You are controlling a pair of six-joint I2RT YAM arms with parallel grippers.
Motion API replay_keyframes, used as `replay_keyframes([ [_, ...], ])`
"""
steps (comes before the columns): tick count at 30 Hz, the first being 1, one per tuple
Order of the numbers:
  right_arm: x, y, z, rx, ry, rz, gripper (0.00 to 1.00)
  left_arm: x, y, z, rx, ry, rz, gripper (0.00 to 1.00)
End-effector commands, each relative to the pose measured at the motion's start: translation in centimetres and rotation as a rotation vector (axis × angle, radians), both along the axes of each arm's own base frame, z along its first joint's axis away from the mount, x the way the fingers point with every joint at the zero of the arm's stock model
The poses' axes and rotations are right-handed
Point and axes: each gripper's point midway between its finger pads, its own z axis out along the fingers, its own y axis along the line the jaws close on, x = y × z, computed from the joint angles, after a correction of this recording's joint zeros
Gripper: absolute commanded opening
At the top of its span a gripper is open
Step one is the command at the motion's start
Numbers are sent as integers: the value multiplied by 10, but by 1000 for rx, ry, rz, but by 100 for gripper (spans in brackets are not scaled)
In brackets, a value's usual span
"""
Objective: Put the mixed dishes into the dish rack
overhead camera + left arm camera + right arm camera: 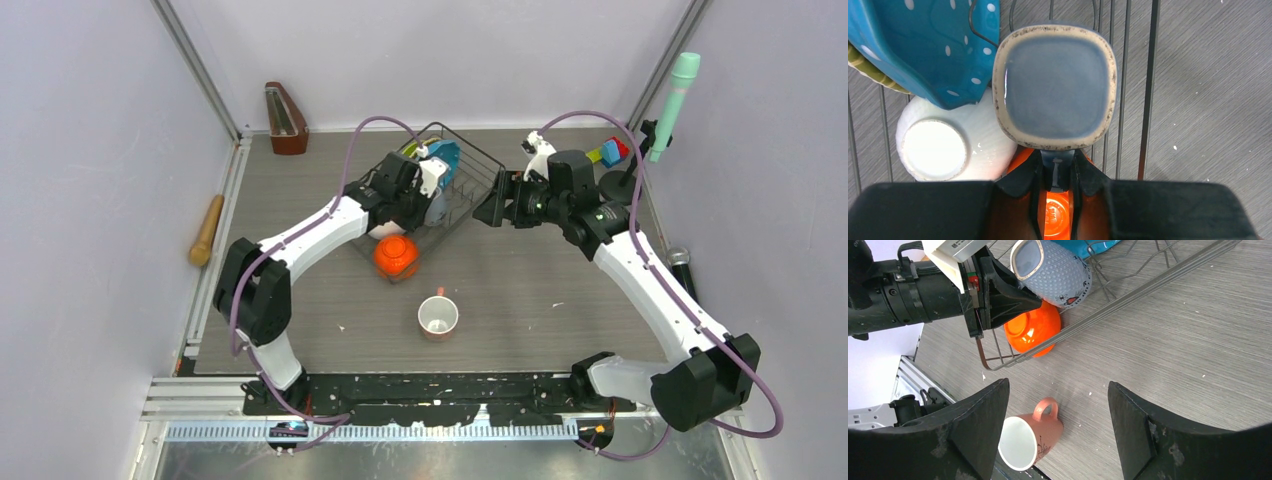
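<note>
I should let go of the grey mug with my left gripper in the dish rack's far corner (486,183), the one closest to my right gripper. The mug is now held over the rack.
My left gripper (1058,161) is shut on the handle of the grey mug (1055,85) and holds it over the black wire dish rack (478,165). In the rack are the white-dotted blue plate (923,45), an upturned white bowl (948,145) and a ribbed lime-green plate edge (868,70). The orange bowl (396,257) lies upside-down at the rack's near corner, below the mug. The pink mug (1030,432) stands upright on the table. My right gripper (1058,386) is open and empty, above the table to the right of the rack.
A brown metronome (286,118) stands at the back left. A wooden rolling pin (207,230) lies along the left rail. A green microphone (675,100) and toy blocks (610,152) are at the back right. The rack's rim wire (1148,287) runs across the right wrist view.
</note>
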Motion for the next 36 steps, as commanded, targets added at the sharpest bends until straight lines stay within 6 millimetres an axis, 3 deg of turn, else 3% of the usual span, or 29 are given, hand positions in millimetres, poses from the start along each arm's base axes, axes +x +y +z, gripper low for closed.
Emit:
replay_keyframes([
  [1, 5, -5, 18, 22, -60, -36, 78, 17, -11, 21, -66, -80, 23, 0],
  [7, 13, -24, 19, 20, -61, -149, 78, 25, -25, 50, -156, -124, 23, 0],
  [13, 16, -43, 23, 24, -74, -237, 78, 55, -51, 79, -238, -171, 32, 0],
  [18, 15, -51, 24, 35, -78, -265, 78, 77, -75, 69, -209, -159, 18, 0],
  [26, 12, -57, 28, 53, -83, -278, 78, 113, -93, 50, -138, -190, 21, 0],
  [36, 10, -60, 23, 49, -70, -283, 78, 123, -118, 38, -137, -214, -37, 0],
])
